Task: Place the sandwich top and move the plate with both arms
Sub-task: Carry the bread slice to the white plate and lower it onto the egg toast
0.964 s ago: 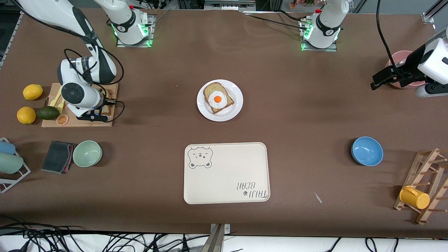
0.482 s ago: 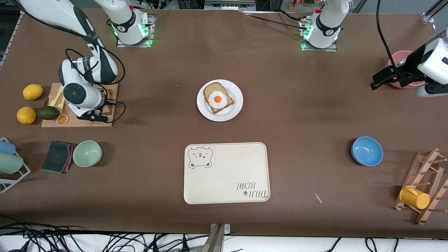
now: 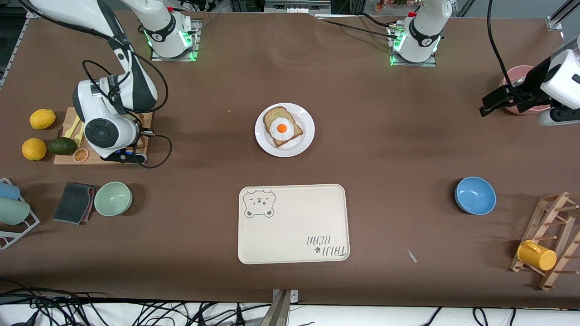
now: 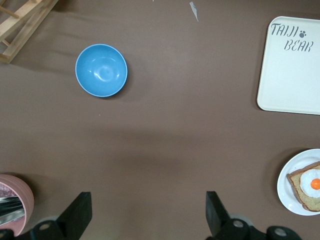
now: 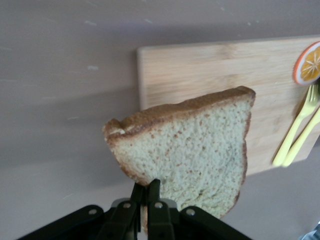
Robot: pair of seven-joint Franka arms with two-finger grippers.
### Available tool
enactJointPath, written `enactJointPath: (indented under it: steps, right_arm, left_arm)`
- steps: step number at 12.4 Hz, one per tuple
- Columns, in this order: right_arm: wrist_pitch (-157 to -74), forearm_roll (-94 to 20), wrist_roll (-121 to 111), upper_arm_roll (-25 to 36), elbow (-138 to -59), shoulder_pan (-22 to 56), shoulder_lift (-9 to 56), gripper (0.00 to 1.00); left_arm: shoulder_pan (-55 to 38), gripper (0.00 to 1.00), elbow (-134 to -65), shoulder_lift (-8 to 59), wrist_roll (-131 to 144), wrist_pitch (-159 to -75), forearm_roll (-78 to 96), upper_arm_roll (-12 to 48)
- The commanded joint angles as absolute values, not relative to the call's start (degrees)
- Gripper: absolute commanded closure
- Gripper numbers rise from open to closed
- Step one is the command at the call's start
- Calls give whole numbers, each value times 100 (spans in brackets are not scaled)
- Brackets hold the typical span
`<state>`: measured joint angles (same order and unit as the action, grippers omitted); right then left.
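Note:
The robot's right gripper will release the sandwich top on the egg-topped bread slice on the white plate [image 3: 287, 124].
My right gripper [image 5: 146, 187] is shut on the edge of the sandwich top [image 5: 190, 145], a plain speckled slice with a brown crust. It holds the slice in the air over the edge of the wooden cutting board [image 5: 200, 70]. In the front view the right wrist [image 3: 108, 133] hides the slice over the board [image 3: 68, 156]. The white plate [image 3: 306, 138] sits mid-table with an egg-topped bread slice [image 3: 282, 127] on it. The plate's edge also shows in the left wrist view [image 4: 287, 192]. My left gripper [image 4: 148, 200] is open and empty, waiting by the pink bowl [image 3: 521, 74].
Two lemons [image 3: 42, 118], an avocado [image 3: 62, 146], an orange slice [image 3: 80, 155] and yellow forks [image 5: 297, 135] lie at the board. A green bowl [image 3: 113, 198] and a dark folded cloth [image 3: 74, 202] lie nearer. The bear tray [image 3: 293, 224], a blue bowl [image 3: 475, 195] and a mug rack [image 3: 550, 240] are nearer the camera.
The right arm has risen and shifted a little off the board with the slice held. The left arm has not moved.

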<state>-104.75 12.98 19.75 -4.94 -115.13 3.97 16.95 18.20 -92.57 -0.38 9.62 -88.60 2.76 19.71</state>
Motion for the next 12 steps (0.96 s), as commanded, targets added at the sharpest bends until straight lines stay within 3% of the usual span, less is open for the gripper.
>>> enactJointPath:
  steps: [1,5,8,12]
  right_arm:
    - [-9565,811,2433,-738,-10515,762,1986,100]
    - [-9483,-358,3277,-756,-10249,1580,1978,100]
    - [-9544,-474,4146,-756,-10116,2326,2047,100]
    - [-10264,-1458,4385,-747,-10116,2890,2293,100]
  left_arm:
    - [1828,0,-9097,0,941,-8701,193,2021]
    - [1846,0,-9097,9,940,-8701,193,2004]
    - [1846,0,-9097,0,949,-8701,193,2004]
    - [1854,0,-9097,9,949,-8692,185,1986]
